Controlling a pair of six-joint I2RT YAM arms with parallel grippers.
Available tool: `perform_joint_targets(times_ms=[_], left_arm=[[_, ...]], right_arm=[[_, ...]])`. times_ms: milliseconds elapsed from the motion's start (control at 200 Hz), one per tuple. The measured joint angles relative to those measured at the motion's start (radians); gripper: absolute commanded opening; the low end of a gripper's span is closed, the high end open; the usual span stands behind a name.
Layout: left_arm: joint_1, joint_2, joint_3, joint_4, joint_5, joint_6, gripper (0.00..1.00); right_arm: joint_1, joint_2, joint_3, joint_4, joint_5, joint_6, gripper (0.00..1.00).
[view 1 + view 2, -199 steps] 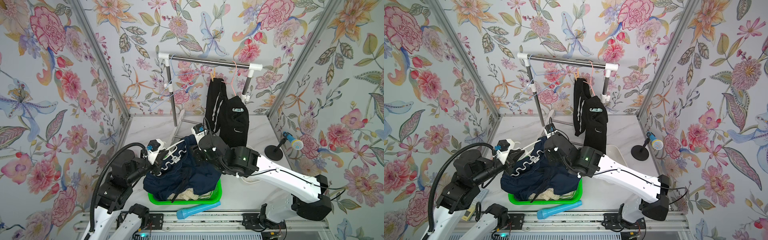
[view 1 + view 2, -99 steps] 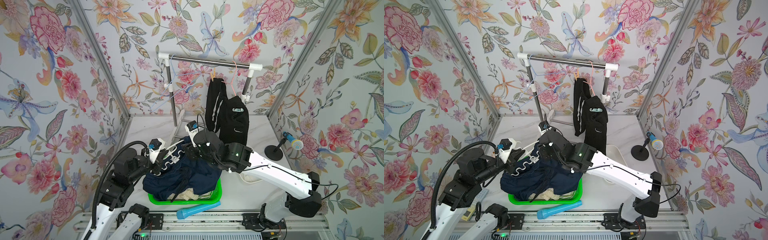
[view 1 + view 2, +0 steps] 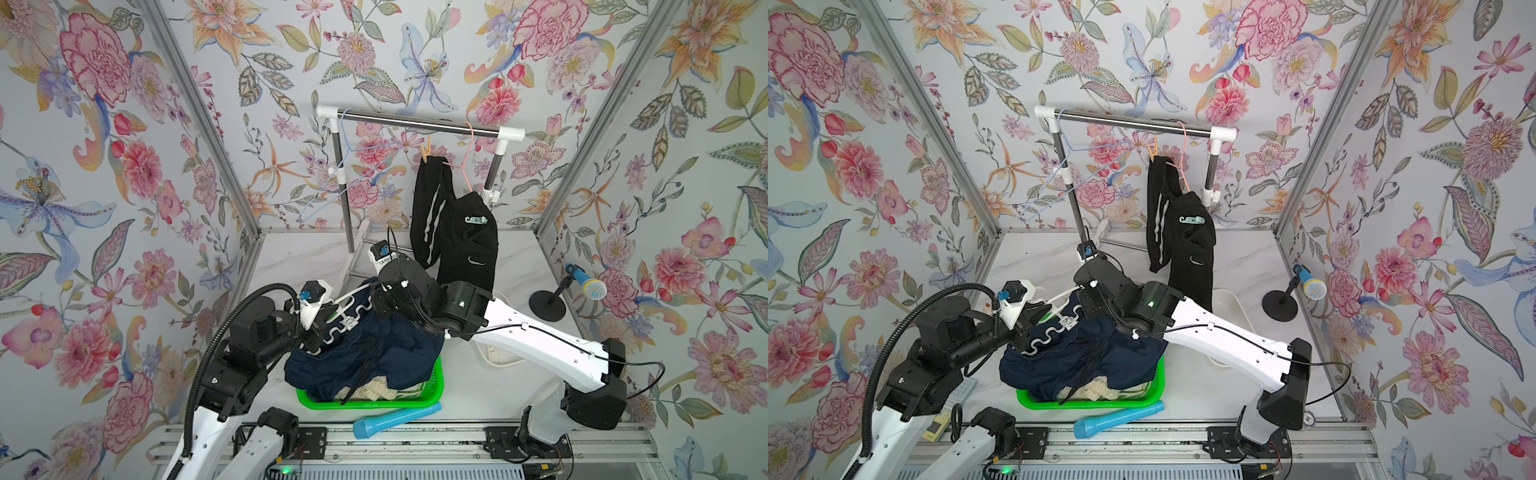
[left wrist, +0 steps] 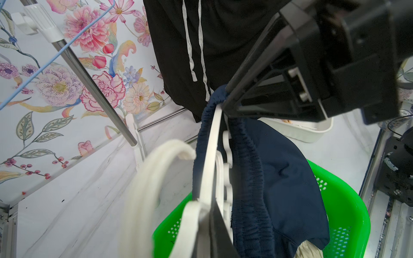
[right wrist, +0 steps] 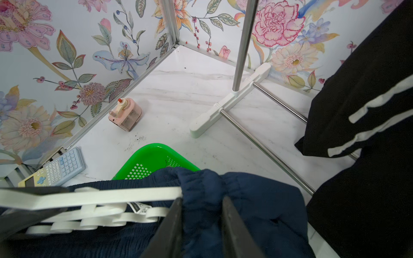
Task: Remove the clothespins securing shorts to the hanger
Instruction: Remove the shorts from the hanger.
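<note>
The navy waistband wraps the far tip of the hanger, so the robot's right gripper should take the cloth (image 5: 204, 202) beyond the hanger's tip before the left gripper pulls the hanger out.
The navy shorts (image 3: 374, 357) (image 3: 1084, 357) hang from a white wavy hanger (image 3: 349, 309) (image 4: 212, 145) over the green basket. My left gripper (image 3: 320, 328) (image 4: 210, 223) is shut on the hanger's near end. My right gripper (image 3: 380, 299) (image 5: 202, 198) is open around the bunched navy waistband at the hanger's far end. The black shorts (image 3: 453, 232) (image 3: 1183, 241) hang from a pink hanger on the rail. A tan clothespin (image 3: 426, 150) grips their top and a pale teal clip (image 3: 477, 219) sits lower down. The cream shorts (image 3: 374, 390) lie in the basket.
The green basket (image 3: 432, 395) stands at the front, with a blue tube (image 3: 395, 419) before it. A white tray (image 3: 1229, 307) and a microphone stand (image 3: 582, 284) are at the right. A calculator (image 5: 60, 166) and pink sharpener (image 5: 125, 114) lie at the left wall. A bare blue hanger (image 3: 353, 174) hangs on the rail.
My right gripper has shifted toward the hanger's far end and its open jaws now straddle the navy waistband. The left gripper has kept its hold on the hanger.
</note>
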Motion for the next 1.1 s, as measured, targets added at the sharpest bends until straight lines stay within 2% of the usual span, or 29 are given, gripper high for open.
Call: perform_joint_targets(times_ms=[275,520,550,605,701,826,881,1101], left_arm=[[0.000,-0.023,0.008,-0.044,0.000,0.023,0.00],[0.000,-0.023,0.008,-0.062,0.001,0.031,0.00],[0.000,-0.022,0.008,-0.065,0.001,0.032,0.00],[0.000,-0.020,0.008,-0.070,0.001,0.034,0.00],[0.000,-0.019,0.008,-0.073,0.004,0.034,0.00],[0.000,-0.018,0.008,-0.073,0.005,0.034,0.00],[0.000,-0.018,0.008,-0.072,0.006,0.034,0.00],[0.000,-0.013,0.008,-0.068,0.010,0.034,0.00]], right_arm=[[-0.013,0.000,-0.001,-0.024,0.040,-0.013,0.01],[-0.013,-0.013,-0.028,-0.024,0.016,-0.011,0.00],[-0.013,-0.017,-0.035,-0.024,0.008,-0.008,0.09],[-0.013,-0.027,-0.048,-0.024,-0.003,-0.001,0.32],[-0.012,-0.051,-0.073,-0.026,-0.018,0.011,0.49],[-0.002,-0.077,-0.088,-0.026,-0.021,0.052,0.58],[0.007,-0.079,-0.088,-0.024,-0.020,0.066,0.65],[0.028,-0.072,-0.100,-0.024,-0.020,0.107,0.66]])
